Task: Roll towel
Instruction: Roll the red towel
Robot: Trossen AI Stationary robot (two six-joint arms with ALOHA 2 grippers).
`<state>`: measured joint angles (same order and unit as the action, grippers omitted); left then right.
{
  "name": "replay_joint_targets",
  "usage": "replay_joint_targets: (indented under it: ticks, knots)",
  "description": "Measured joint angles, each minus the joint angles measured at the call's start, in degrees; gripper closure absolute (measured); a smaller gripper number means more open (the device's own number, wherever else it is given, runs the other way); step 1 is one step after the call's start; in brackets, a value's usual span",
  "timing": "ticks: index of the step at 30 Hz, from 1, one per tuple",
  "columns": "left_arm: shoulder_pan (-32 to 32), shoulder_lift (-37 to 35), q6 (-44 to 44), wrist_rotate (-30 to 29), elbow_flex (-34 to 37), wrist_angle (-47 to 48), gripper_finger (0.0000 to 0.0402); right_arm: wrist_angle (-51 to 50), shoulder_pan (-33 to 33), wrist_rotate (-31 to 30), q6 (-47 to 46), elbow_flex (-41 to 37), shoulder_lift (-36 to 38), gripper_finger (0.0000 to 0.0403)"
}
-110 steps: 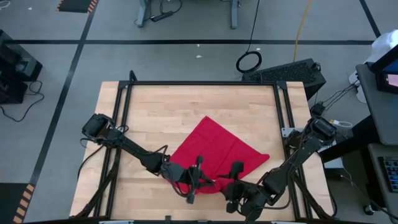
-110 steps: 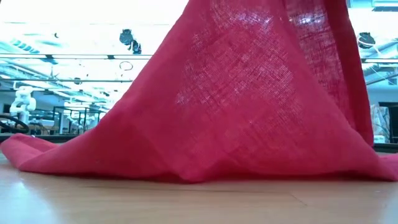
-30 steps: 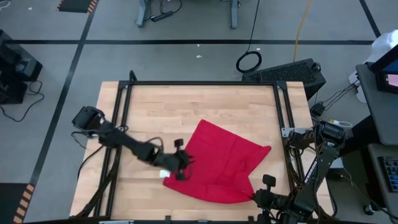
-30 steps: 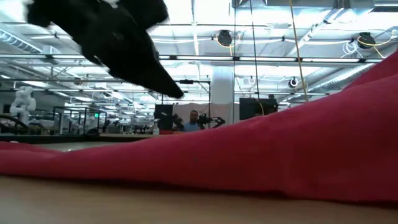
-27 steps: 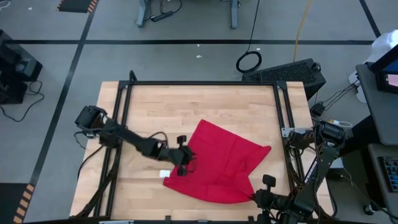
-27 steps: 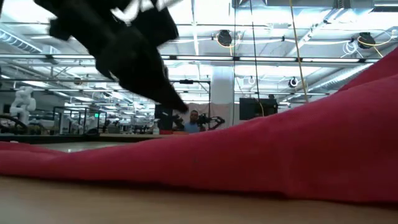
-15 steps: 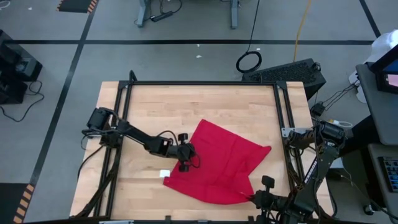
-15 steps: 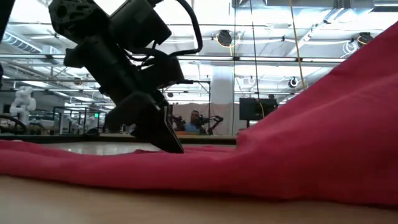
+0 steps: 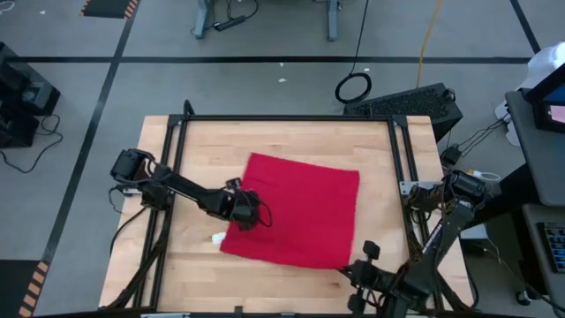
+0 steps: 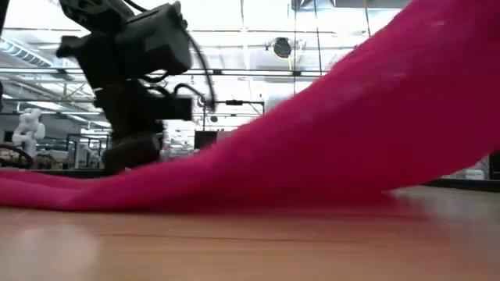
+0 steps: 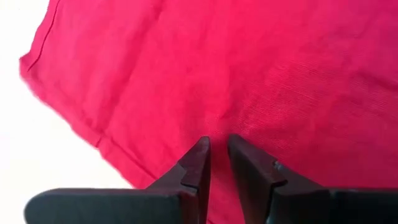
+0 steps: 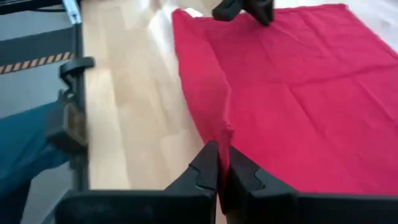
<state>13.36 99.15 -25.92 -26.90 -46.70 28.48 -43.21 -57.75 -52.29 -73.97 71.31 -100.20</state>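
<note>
The robot's left gripper needs to move to the red towel's corner beside the white tag and open there, so that it can grip that corner next.
The red towel (image 9: 296, 212) lies spread nearly flat and square on the wooden table (image 9: 203, 141), with its white tag (image 9: 216, 237) sticking out at its left edge. My left gripper (image 9: 252, 215) points steeply down onto the towel's left part, its fingers a narrow gap apart (image 11: 216, 146). My right gripper (image 9: 353, 268) is shut on the towel at its near right corner. In the low view the towel (image 10: 351, 133) climbs from the table toward the upper right. My left gripper sets both fingertips (image 11: 200, 152) on the towel's flat top (image 11: 217, 118), a little in from its left edge, slanting down from the table's left. No cloth shows gathered in the gap. That part lies flat on the table. My right gripper pinches the towel's near right corner (image 12: 224, 132) between its shut fingers, slanting down from the table's near right. The corner is raised off the table and the cloth slopes down from it; the rest lies on the wood.
A black metal frame (image 9: 282, 117) borders the table's far, left and right sides. Bare wood (image 9: 194, 265) lies left of and in front of the towel. A black case (image 9: 410, 104) sits on the floor past the far right corner.
My left gripper has tipped downward, come down onto the towel and gone toward the table's left edge. The towel, bunched into a skewed shape before, now lies spread out square, shifted left. My right gripper has gone a little left and toward the far edge with its corner.
</note>
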Motion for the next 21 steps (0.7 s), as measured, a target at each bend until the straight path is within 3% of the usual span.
replay_joint_targets:
  ticks: [5,9,15,21]
  knots:
    - [2.7,-2.0,-9.2,-1.7,0.3,12.2,0.0330,2.2,5.3,-0.1,6.0,0.0,-1.3,0.0401]
    - [5.4,-4.5,-11.9,-1.2,0.4,15.5,0.0330,2.5,9.8,4.2,9.0,0.0,-3.5,0.0401]
    - [10.8,-8.6,-12.8,-1.2,0.3,16.2,0.0330,2.1,12.0,16.3,10.2,0.0,-5.5,0.0401]
    - [19.4,-10.4,-16.8,2.2,0.2,13.3,0.0330,2.0,11.2,16.7,9.1,0.0,-5.6,0.0401]
